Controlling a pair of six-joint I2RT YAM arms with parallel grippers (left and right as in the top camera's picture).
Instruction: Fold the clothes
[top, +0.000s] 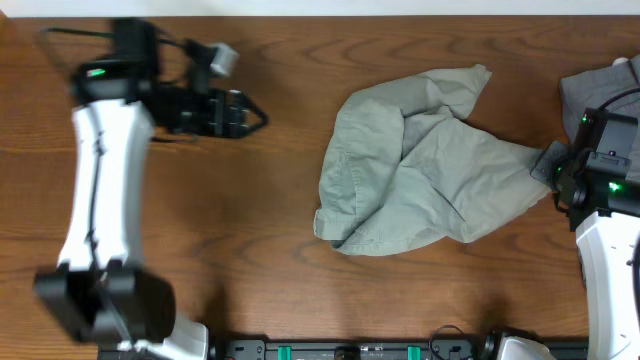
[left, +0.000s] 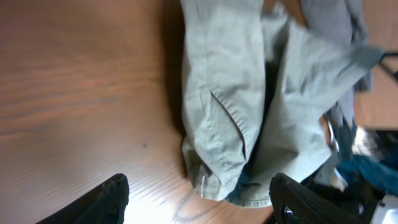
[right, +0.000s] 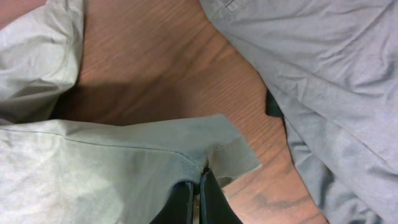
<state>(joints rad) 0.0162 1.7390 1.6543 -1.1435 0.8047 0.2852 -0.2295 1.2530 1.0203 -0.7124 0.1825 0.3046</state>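
My right gripper needs to let go of the leg's hem corner on the bare wood (top: 543, 156) (right: 216, 67), beside the darker grey garment.
The pale khaki-green shorts (top: 420, 170) lie crumpled in the middle of the table, one leg pulled out to the right. My right gripper (top: 548, 162) is shut on that leg's hem corner. In the right wrist view the closed fingers (right: 199, 183) pinch the hem of the shorts (right: 93, 162) just above the wood. My left gripper (top: 258, 115) hangs open at the back left, well clear of the fabric. The left wrist view has the shorts (left: 230, 93) ahead of the open left gripper (left: 199, 202), with nothing held between its fingers (left: 106, 199).
A darker grey garment (top: 600, 85) lies at the back right corner, close behind my right arm; it also fills the right side of the right wrist view (right: 336, 81). Bare wooden table (top: 260, 230) stretches left of the shorts.
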